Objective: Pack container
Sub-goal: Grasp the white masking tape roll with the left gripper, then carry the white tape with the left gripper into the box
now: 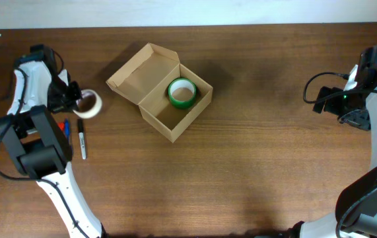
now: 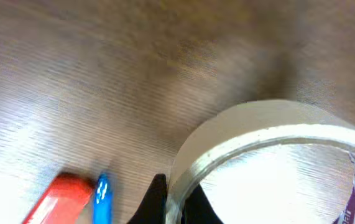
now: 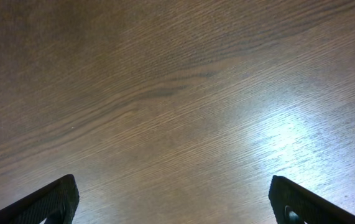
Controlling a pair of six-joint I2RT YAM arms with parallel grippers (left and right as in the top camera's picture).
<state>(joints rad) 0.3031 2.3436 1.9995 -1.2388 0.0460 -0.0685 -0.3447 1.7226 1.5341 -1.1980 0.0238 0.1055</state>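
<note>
My left gripper should release the clear tape roll on top of the green tape roll (image 1: 183,91) in the cardboard container.
The tan cardboard container (image 1: 154,107) stands open at the table's middle, its flap lid (image 1: 135,71) folded back to the left. A green tape roll (image 1: 181,92) lies inside it. My left gripper (image 1: 76,100) at the far left is shut on the rim of a clear tape roll (image 1: 89,104), which fills the right of the left wrist view (image 2: 270,143) with my fingers (image 2: 176,205) pinching its wall. My right gripper (image 3: 174,202) is open and empty over bare wood at the far right (image 1: 346,109).
A black marker (image 1: 82,140) lies below the clear roll. A red box cutter (image 2: 59,198) and a blue marker (image 2: 102,199) lie side by side near my left arm; they also show in the overhead view (image 1: 63,125).
</note>
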